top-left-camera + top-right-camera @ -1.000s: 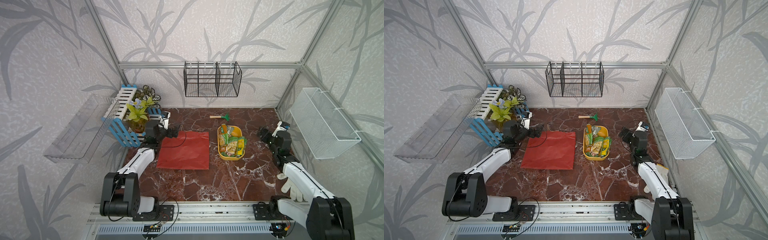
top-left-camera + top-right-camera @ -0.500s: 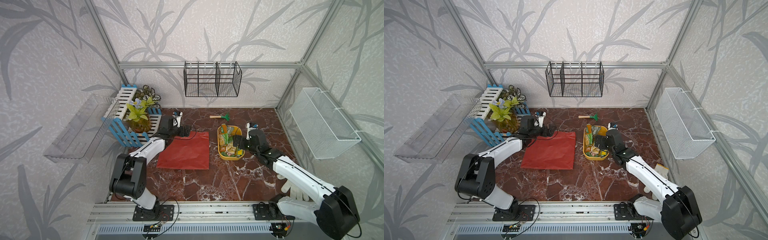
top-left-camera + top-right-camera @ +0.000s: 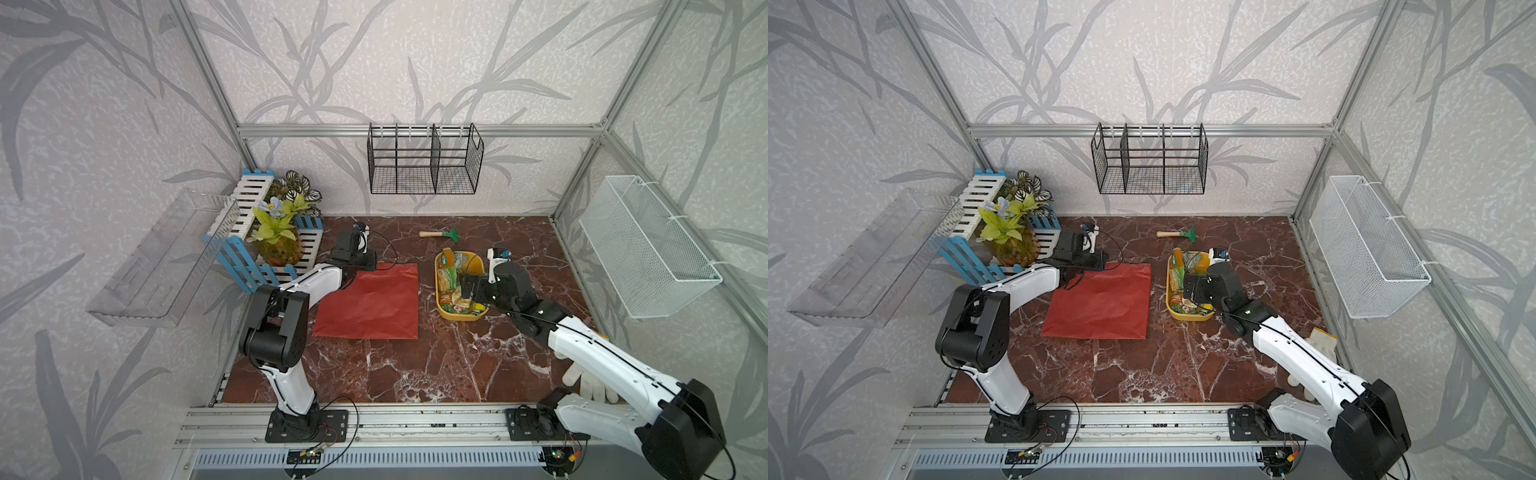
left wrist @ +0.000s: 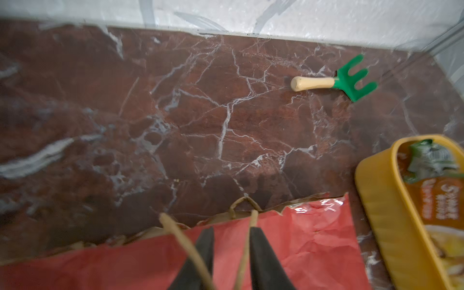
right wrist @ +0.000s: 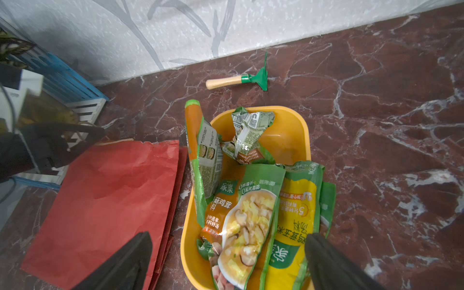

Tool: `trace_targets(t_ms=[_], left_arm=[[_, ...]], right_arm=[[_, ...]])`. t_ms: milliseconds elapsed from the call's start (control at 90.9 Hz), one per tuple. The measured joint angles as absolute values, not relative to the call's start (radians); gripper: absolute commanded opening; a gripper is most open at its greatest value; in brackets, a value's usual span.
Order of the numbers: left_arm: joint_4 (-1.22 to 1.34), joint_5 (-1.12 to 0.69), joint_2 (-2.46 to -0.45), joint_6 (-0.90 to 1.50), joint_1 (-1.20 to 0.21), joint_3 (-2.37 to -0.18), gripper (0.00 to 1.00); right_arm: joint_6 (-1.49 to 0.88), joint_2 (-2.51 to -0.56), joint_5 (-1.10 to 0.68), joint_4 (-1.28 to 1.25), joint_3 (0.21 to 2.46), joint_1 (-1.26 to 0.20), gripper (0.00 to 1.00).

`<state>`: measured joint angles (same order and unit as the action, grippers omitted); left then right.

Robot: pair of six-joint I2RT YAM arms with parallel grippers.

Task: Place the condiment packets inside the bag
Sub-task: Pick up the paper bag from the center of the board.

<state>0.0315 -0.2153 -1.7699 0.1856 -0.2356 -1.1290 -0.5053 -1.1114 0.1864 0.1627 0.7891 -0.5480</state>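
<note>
Next, my right gripper will leave the condiment packets and grab the red bag by the edge of its opening (image 3: 386, 264) (image 5: 132, 141), near the cord handles.
The red bag (image 3: 370, 299) (image 3: 1100, 303) lies flat on the marble floor. Its pale cord handles (image 4: 244, 241) are at the far edge. My left gripper (image 4: 232, 229) (image 3: 362, 265) is over that edge with its jaws drawn narrow. One cord strand runs between them along a finger (image 4: 261, 253), and a slim gap still shows. The condiment packets (image 5: 246, 218) (image 3: 449, 278), green, orange and yellow, are piled in a yellow tub (image 5: 288, 130) (image 3: 1187, 316) right of the bag. My right gripper (image 5: 226, 253) (image 3: 467, 286) hangs wide open just above them and holds nothing.
A green hand rake (image 3: 440, 234) lies behind the tub near the back wall. A blue-white crate with plants (image 3: 282, 232) stands at the back left, close to the left arm. A white glove (image 3: 590, 382) lies at the front right. Wire baskets (image 3: 424, 166) hang on the walls.
The left gripper slid right onto the bag's handle edge and its jaws closed down from wide open. The right arm swung in from the right side to above the tub, staying open.
</note>
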Motion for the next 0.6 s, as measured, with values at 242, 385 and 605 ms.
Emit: trace_targets(t_ms=[242, 385, 605], left_arm=[[0.007, -0.189, -1.712, 0.123, -0.281, -1.161, 0.0], [-0.087, -0.197, -1.615, 0.016, -0.331, -1.218, 0.0], [-0.269, -0.274, -1.393, -0.194, -0.398, -1.285, 0.0]], right_arm=[[-0.505, -1.05, 0.184, 0.162, 0.786, -0.557, 0.99], [-0.5, -1.055, 0.155, 0.17, 0.789, -0.579, 0.99], [-0.496, -1.058, 0.071, 0.23, 0.881, -0.617, 0.99]])
